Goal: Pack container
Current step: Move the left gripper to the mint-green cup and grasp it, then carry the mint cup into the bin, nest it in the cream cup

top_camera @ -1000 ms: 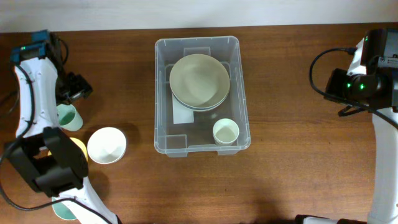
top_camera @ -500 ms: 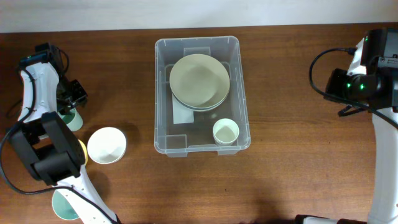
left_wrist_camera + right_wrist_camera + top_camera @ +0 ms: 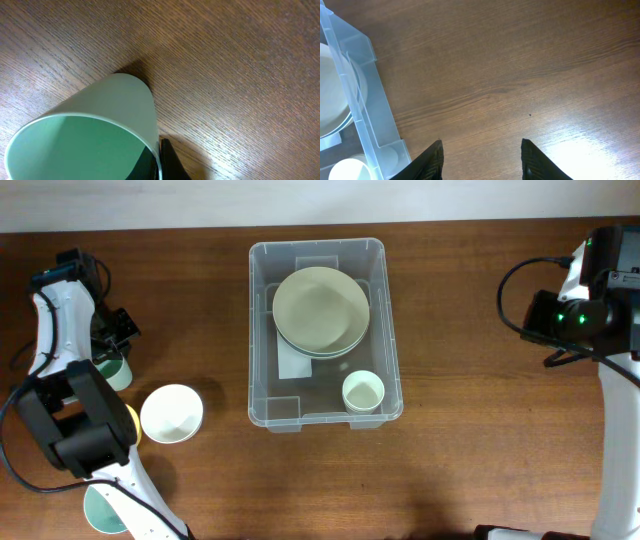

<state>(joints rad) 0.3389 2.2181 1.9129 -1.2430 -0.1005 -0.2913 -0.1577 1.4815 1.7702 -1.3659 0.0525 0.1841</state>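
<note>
My left gripper is to let go of the mint green cup inside the small pale cup (image 3: pixel 362 390) in the container.
The container (image 3: pixel 262 330) is a clear plastic tub at the table's middle, with a white label (image 3: pixel 295 365) on its base. It holds stacked pale green bowls (image 3: pixel 320 310) and a small pale cup (image 3: pixel 363 392). At the far left a mint green cup (image 3: pixel 114 372) stands on the table, partly under my left arm. In the left wrist view my left gripper (image 3: pixel 160 161) is shut on that cup (image 3: pixel 100 125), one finger inside the rim and one outside. My right gripper (image 3: pixel 481 143) hangs open over bare wood, just right of the container's corner (image 3: pixel 365 100).
A white bowl (image 3: pixel 172 413) sits left of the container, with a yellow piece (image 3: pixel 128 418) beside it under the left arm. Another green cup (image 3: pixel 100 515) shows at the bottom left edge. The right arm (image 3: pixel 590 310) stands at the far right.
My left gripper has come down over the mint green cup and closed on its wall. The right arm and the container have not moved.
</note>
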